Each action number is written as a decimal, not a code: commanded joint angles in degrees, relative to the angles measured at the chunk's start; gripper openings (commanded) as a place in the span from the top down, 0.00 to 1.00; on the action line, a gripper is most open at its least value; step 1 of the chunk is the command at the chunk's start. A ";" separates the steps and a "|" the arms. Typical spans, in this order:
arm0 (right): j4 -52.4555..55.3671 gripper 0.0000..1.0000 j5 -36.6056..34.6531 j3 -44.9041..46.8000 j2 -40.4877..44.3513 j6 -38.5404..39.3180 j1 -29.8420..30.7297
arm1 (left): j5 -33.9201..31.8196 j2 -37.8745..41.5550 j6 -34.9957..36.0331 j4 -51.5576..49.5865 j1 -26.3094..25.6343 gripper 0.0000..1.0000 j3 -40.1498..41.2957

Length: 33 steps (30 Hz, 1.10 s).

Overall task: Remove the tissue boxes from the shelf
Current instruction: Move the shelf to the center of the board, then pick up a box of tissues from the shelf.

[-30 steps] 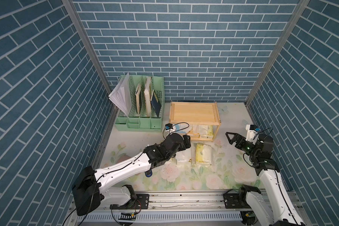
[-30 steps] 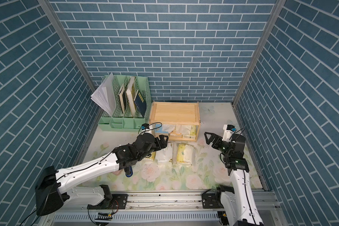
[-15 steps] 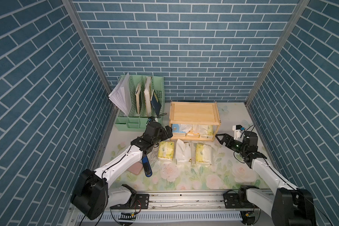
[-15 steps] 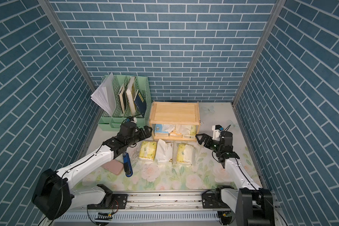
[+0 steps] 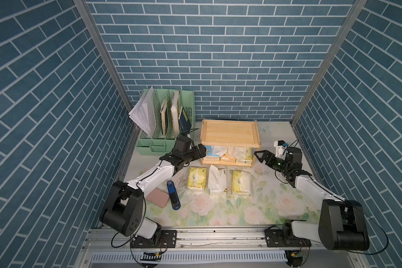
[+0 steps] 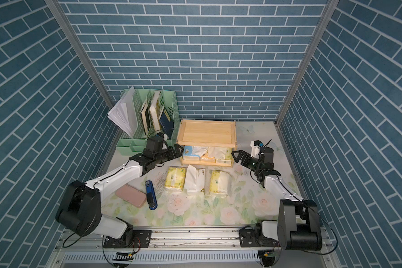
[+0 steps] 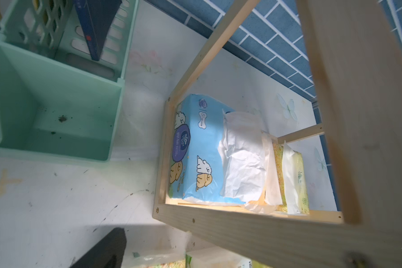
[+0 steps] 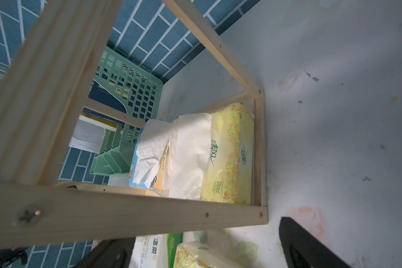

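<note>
The light blue tissue box in the wooden shelf is next for my right gripper, which should go to it and close on the box's front edge (image 5: 213, 156) (image 8: 140, 184).
The wooden shelf (image 5: 229, 134) stands at the back. Its lower tier holds three tissue boxes: light blue (image 5: 209, 151) (image 7: 202, 148), peach (image 5: 226, 158) and yellow (image 5: 243, 153) (image 8: 230, 157), with white tissue sticking out. Two yellow packs (image 5: 196, 179) (image 5: 240, 182) and a white one (image 5: 217, 183) lie on the table in front. My left gripper (image 5: 201, 150) is open at the shelf's left end; only one finger (image 7: 102, 250) shows in the left wrist view. My right gripper (image 5: 259, 157) (image 8: 204, 234) is open and empty at the shelf's right end.
A mint-green file organizer (image 5: 165, 130) with papers and books stands left of the shelf, close behind my left arm. A pink flat case (image 5: 157, 197) and a blue stapler (image 5: 173, 195) lie at the front left. Brick-patterned walls enclose the table on three sides.
My left arm has drawn back from the packs on the table to the shelf's left end, uncovering a yellow pack there. My right arm has moved in toward the shelf's right end.
</note>
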<state>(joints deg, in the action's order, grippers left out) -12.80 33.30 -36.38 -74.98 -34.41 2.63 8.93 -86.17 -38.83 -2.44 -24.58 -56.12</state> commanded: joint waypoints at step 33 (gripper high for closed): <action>-0.40 0.00 -22.56 2.72 15.24 49.11 27.86 | 0.94 23.02 -0.71 -6.05 9.05 0.00 10.12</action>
<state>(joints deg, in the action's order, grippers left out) -14.17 18.11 -32.03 -58.81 -0.25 26.46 8.93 -64.29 -37.98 -6.48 -17.56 -47.44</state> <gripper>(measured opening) 0.998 0.999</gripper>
